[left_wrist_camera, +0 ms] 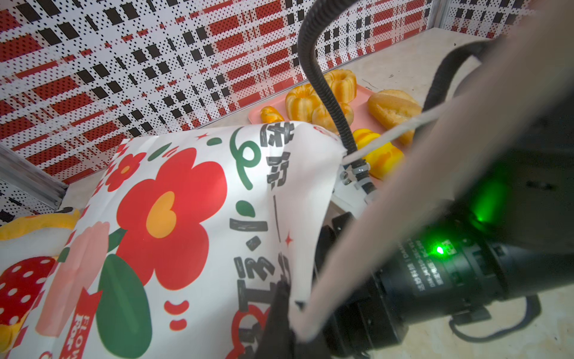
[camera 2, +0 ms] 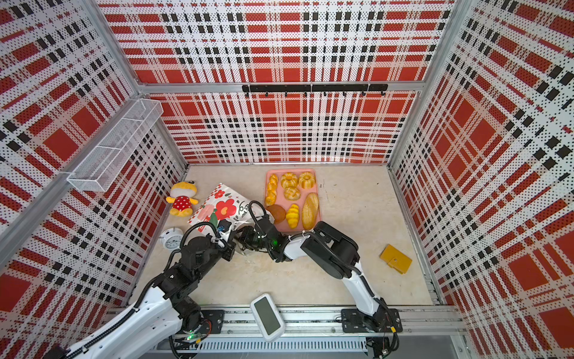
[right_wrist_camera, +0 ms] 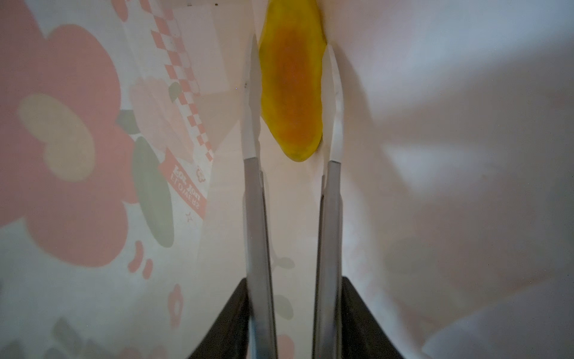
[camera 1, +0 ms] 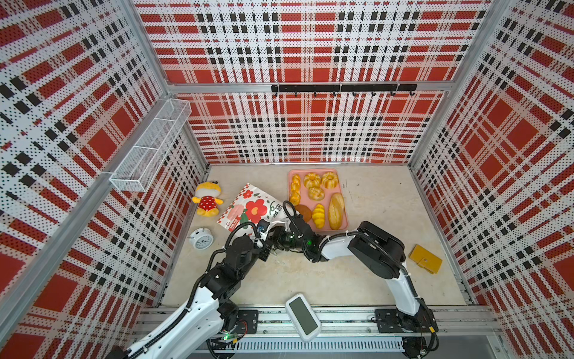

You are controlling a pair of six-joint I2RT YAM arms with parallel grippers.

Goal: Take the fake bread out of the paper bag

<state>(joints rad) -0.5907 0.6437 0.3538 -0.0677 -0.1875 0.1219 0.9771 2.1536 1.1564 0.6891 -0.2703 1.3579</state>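
Note:
The fake bread's narrow end is between my right gripper's open fingers, so next I will close them to try to grip the fake bread [right_wrist_camera: 291,48] there.
The paper bag [camera 1: 248,208] [camera 2: 221,206] lies on its side, its mouth toward the arms. My left gripper [camera 1: 267,248] [left_wrist_camera: 279,317] is shut on the rim of the bag's mouth and holds it up. My right arm reaches into the bag, so its fingers are hidden in both top views. In the right wrist view my right gripper [right_wrist_camera: 291,43] stands open inside the bag, with one yellow-orange fake bread [right_wrist_camera: 292,93] between its fingertips. Several more fake breads [camera 1: 320,199] [left_wrist_camera: 391,108] lie on a pink tray [camera 1: 341,186] just right of the bag.
A yellow plush toy [camera 1: 206,199] and a white alarm clock [camera 1: 201,238] sit left of the bag. A yellow wallet [camera 1: 425,259] lies at the right. A white device [camera 1: 302,317] rests on the front rail. A mesh basket [camera 1: 152,146] hangs on the left wall.

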